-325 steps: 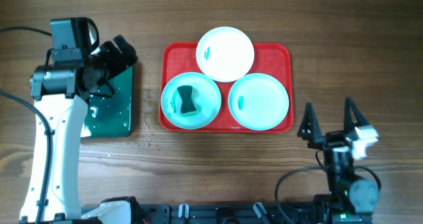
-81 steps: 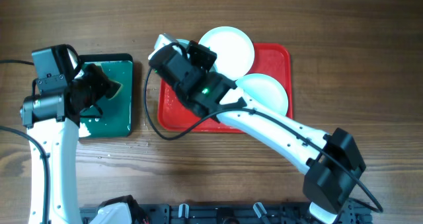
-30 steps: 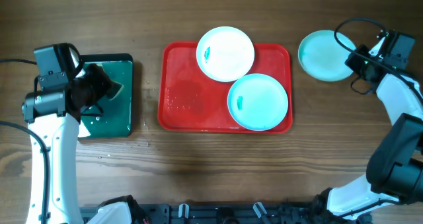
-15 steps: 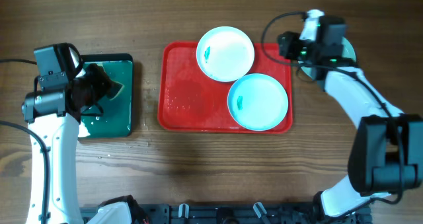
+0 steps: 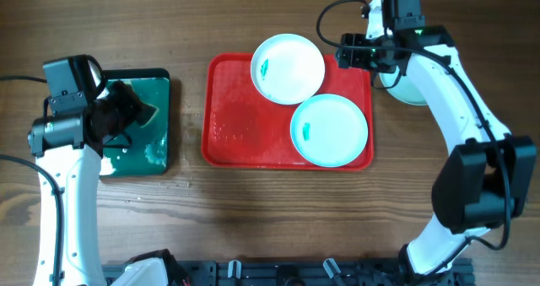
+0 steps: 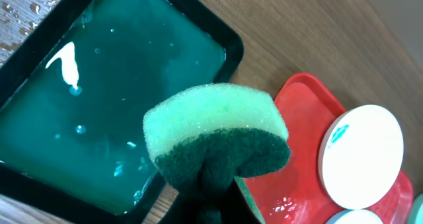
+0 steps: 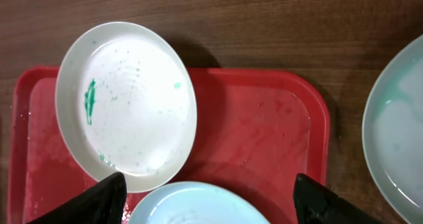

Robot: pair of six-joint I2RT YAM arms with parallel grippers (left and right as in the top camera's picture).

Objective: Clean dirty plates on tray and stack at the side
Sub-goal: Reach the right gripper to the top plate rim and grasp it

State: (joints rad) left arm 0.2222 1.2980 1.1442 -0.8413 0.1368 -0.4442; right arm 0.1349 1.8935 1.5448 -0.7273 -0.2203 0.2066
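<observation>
The right gripper I use should next move to the white plate's rim (image 5: 324, 69) (image 7: 195, 118), across from its teal smear, and close there to hold it for wiping.
On the red tray (image 5: 229, 134) lie a white plate (image 5: 288, 68) with a teal smear at the back and a pale turquoise plate (image 5: 330, 130) with a small smear at the front right. Another turquoise plate (image 5: 412, 90) lies on the table right of the tray, partly under my right arm. My right gripper (image 5: 356, 53) hangs open over the tray's back right corner, holding nothing; its view shows the white plate (image 7: 125, 105), the tray (image 7: 264, 131) and both turquoise plates (image 7: 198, 207) (image 7: 396, 138). My left gripper (image 5: 128, 113) is shut on a green sponge (image 6: 215, 128).
A dark green tray (image 5: 135, 147) holding water stands left of the red tray, with my left gripper above it. In the left wrist view the green tray (image 6: 99, 105) sits beside the red tray (image 6: 301, 131) and the white plate (image 6: 360, 154). The red tray's left half is wet.
My right arm has left the turquoise plate on the table at the right and swung left over the tray's back right corner, its jaws open. The left arm has moved a little lower and shut its gripper on the green sponge.
</observation>
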